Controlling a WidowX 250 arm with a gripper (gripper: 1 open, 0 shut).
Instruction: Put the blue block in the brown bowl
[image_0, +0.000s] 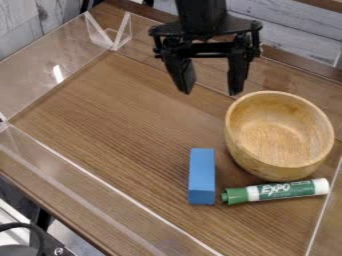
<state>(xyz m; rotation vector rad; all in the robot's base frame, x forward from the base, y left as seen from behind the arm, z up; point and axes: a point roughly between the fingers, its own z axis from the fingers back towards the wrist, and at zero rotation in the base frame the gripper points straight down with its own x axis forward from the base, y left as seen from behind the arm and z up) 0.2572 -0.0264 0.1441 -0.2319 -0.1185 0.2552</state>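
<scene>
The back end (202, 163) of the blue block, the end farther from the Expo marker, will be gripped by my gripper.
The blue block (202, 175) lies flat on the wooden table, its long side running front to back, just left of the brown bowl (279, 133). The bowl is round, light wood, and has nothing in it. My gripper (209, 76) hangs at the back of the table, well above and behind the block and off the bowl's back left. Its two dark fingers (182, 73) point down, spread wide, with nothing between them.
A green-and-white Expo marker (274, 190) lies in front of the bowl, its left end next to the block. Clear plastic walls (54, 72) fence the table on the left and front. A small clear stand (110, 32) sits at the back left.
</scene>
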